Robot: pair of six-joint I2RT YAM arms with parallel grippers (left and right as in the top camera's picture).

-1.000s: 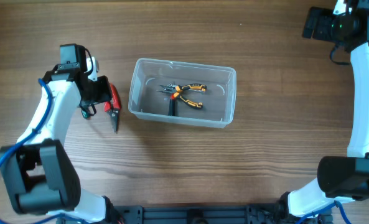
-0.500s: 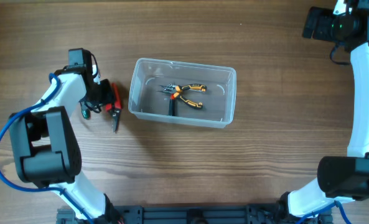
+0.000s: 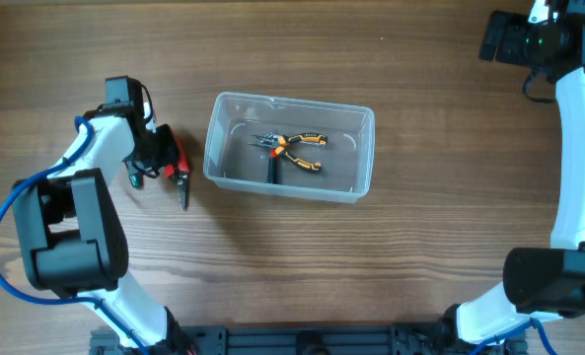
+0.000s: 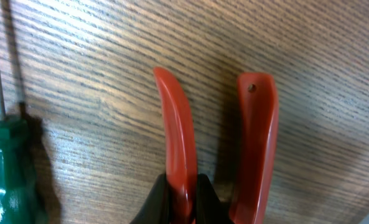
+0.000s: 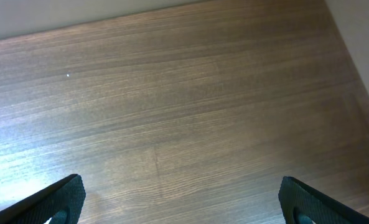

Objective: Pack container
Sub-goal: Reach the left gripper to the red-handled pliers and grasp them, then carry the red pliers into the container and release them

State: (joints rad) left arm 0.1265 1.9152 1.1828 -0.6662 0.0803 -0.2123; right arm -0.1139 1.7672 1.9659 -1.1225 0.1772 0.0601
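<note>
The robot's left gripper should release the red-handled pliers between the orange-and-black pliers and the container's near side (image 3: 312, 177).
The clear plastic container (image 3: 363, 158) stands mid-table and holds orange-and-black pliers (image 3: 297, 147). Red-handled pliers (image 3: 181, 163) lie on the table just left of the container. My left gripper (image 3: 164, 153) is down on them, and in the left wrist view its fingers (image 4: 183, 202) are shut on the left red handle (image 4: 177, 134), with the other handle (image 4: 254, 143) beside it. A green-handled screwdriver (image 3: 133, 178) lies to the left of the pliers; it also shows in the left wrist view (image 4: 2, 168). My right gripper (image 5: 184, 202) is open and empty over bare wood at the far right back corner.
The right arm (image 3: 578, 128) runs along the table's right edge. Bare wooden table surrounds the container on all sides.
My left gripper moved down onto the red pliers' handles and closed on one handle. The pliers shifted slightly. The right arm has not moved.
</note>
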